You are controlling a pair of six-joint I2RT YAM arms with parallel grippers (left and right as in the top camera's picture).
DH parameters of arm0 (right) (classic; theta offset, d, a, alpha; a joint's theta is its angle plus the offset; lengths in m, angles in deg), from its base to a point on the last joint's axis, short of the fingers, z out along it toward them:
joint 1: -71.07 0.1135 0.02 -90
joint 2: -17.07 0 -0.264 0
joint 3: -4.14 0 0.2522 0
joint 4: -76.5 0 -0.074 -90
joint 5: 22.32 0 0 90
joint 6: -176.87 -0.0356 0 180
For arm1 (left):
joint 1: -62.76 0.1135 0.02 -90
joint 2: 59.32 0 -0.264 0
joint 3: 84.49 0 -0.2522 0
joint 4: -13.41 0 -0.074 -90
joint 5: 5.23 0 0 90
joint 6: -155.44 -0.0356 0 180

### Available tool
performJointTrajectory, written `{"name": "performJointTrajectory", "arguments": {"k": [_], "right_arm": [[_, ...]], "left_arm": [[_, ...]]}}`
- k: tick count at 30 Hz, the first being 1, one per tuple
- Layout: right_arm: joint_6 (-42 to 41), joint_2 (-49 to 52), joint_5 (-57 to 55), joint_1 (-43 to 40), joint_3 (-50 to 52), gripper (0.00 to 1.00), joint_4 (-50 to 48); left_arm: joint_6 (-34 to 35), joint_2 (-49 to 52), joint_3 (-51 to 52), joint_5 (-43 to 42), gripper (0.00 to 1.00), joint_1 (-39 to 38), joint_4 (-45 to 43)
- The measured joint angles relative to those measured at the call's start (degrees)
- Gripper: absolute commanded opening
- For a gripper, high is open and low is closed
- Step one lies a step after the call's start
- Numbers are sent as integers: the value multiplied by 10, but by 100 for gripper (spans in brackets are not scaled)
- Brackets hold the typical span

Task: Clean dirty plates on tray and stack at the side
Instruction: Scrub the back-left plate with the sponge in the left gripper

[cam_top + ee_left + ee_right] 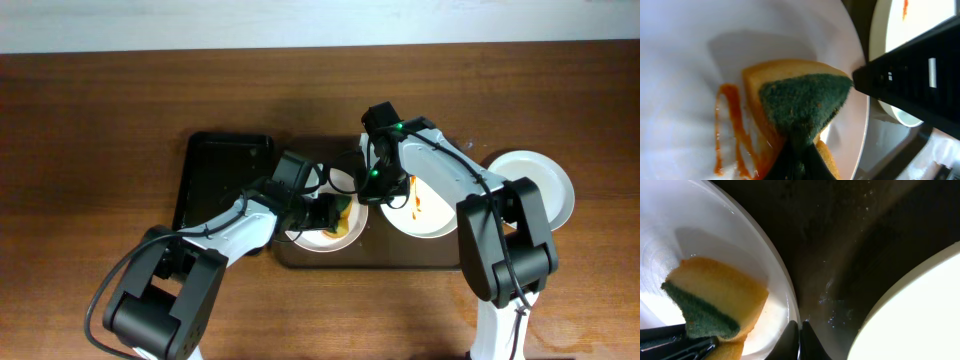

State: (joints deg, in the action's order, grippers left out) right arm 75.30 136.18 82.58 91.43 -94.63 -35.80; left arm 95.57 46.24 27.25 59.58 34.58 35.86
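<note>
I will let go of the scrubbed pale pink plate with my right gripper on top of the streak-free plate (533,189) on the wood table.
A pale pink plate and, to its right, a white plate lie on the dark-brown tray (400,252). The left plate (318,238) carries an orange sauce streak (730,130). My left gripper (335,212) is shut on a yellow sponge with a green scouring face (800,102) and presses it onto this plate (685,65). My right gripper (370,192) is shut on the right rim of the same plate (782,287), fingertips (800,330) pinching the edge. The second plate (432,212) has a sauce streak and lies to the right. A third plate (540,185), with no streak visible, sits on the wood table off the tray.
A narrower black tray (220,170) stands left of the brown tray. Wood-grain tabletop (100,150) surrounds both trays. The second plate's rim (920,310) lies close to my right fingers, with wet tray floor (855,240) between.
</note>
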Motion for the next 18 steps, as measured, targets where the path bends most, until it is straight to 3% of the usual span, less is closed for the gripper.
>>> {"name": "performJointTrajectory", "arguments": {"k": [12, 18], "right_arm": [[-2, 0, 4, 0, 0, 4, 10], [-2, 0, 4, 0, 0, 4, 15]], "left_arm": [[-19, -8, -7, 62, 0, 71, 55], [-57, -105, -2, 113, 0, 78, 110]]}}
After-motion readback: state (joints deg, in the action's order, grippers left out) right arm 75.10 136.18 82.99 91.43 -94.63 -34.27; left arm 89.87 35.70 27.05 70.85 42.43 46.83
